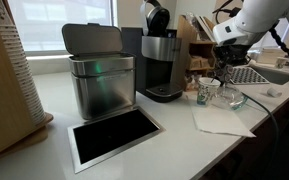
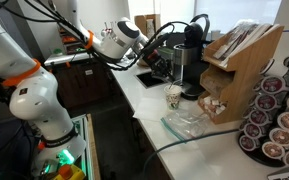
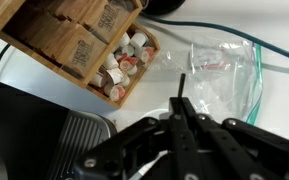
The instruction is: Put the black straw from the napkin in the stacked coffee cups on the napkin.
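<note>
Next, I let go of the black straw, now held in the air above the cups, inside the opening of the stacked coffee cups (image 1: pixel 210 84) (image 3: pixel 174 136) beside the clear plastic zip bag.
The stacked coffee cups (image 1: pixel 202 92) (image 2: pixel 174 96) stand upright on the counter, white with a teal pattern, at the far corner of the white napkin (image 1: pixel 221 122). My gripper (image 3: pixel 181 108) is shut on the black straw (image 3: pixel 181 86), whose thin tip sticks out past the closed fingers. In both exterior views the gripper (image 1: pixel 224 58) (image 2: pixel 161 60) hangs in the air, above the cups and slightly off to one side. The wrist view shows the white rim of the cups below the gripper.
A clear plastic zip bag lies beside the cups. A wooden organizer with creamer pods (image 2: pixel 239 60) (image 3: pixel 122 66) stands close by. A coffee machine (image 1: pixel 162 62), a steel bin (image 1: pixel 99 80) and racks of coffee pods (image 2: pixel 276 115) share the counter.
</note>
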Controlling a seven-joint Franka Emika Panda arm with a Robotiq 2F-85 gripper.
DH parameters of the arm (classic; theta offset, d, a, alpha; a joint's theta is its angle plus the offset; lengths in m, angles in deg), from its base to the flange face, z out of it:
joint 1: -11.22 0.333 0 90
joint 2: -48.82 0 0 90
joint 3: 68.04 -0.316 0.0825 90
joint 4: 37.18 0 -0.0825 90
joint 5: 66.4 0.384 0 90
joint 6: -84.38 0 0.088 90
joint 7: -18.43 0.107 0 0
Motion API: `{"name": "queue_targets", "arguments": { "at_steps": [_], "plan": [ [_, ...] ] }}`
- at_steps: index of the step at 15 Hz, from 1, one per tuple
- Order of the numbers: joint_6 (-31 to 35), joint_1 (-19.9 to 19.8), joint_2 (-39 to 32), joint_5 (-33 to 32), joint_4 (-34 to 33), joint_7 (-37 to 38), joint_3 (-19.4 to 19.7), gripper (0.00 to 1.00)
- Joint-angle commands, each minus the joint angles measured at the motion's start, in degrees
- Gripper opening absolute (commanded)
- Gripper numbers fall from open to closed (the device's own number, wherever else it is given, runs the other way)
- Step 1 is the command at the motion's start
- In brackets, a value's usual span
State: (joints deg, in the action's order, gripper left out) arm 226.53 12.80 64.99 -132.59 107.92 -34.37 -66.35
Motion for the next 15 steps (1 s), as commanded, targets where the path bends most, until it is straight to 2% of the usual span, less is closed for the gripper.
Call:
{"name": "queue_targets", "arguments": {
  "at_steps": [1,15],
  "plan": [
    [-1.38,0.16,-2.1,-1.58,-1.1,-0.93,-0.33,0.01],
    [-2.18,0.15,-6.57,-1.46,-3.36,-2.53,-1.09,0.01]
  ]
}}
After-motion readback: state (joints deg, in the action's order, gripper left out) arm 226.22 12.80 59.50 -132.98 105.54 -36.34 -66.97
